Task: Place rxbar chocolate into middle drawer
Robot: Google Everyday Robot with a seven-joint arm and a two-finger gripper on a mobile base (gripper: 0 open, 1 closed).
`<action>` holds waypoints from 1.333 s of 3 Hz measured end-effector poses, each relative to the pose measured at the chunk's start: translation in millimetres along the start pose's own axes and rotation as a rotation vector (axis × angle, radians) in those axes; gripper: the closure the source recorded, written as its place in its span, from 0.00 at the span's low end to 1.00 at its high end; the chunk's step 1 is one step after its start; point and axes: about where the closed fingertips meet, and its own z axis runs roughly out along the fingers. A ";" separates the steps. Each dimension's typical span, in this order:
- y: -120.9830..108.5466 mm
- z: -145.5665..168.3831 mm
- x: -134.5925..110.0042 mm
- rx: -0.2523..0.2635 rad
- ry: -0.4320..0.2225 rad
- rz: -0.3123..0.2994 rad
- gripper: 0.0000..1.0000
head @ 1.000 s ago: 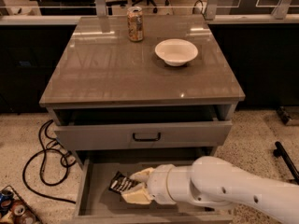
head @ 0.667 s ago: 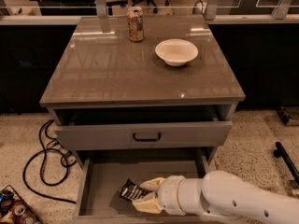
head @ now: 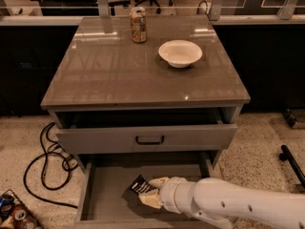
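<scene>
Next, I release the rxbar chocolate on the middle drawer's grey bottom [head: 136,179], just below the upper drawer's black handle.
The rxbar chocolate [head: 139,185], a small flat black wrapper with white print, is held low over the grey floor of the open middle drawer [head: 107,194]. My gripper [head: 150,191] reaches in from the lower right on a white arm. Its tan fingers [head: 151,200] are closed on the bar's right end. The bar tilts up to the left, close to the drawer floor; whether it touches the floor I cannot tell.
Above, a partly open upper drawer shows its grey front with a black handle [head: 149,140]. On the grey cabinet top [head: 109,75] stand a tan drink can [head: 138,25] and a white bowl [head: 180,53]. Black cables [head: 45,166] lie on the floor at left.
My gripper and arm have moved lower and a little to the right inside the middle drawer, carrying the bar down towards the floor of the drawer.
</scene>
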 end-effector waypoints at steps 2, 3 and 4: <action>-42.7 76.4 13.7 0.006 -0.050 0.044 1.00; -49.9 117.2 32.9 -0.059 -0.087 0.055 0.97; -47.6 115.7 33.1 -0.057 -0.083 0.057 0.75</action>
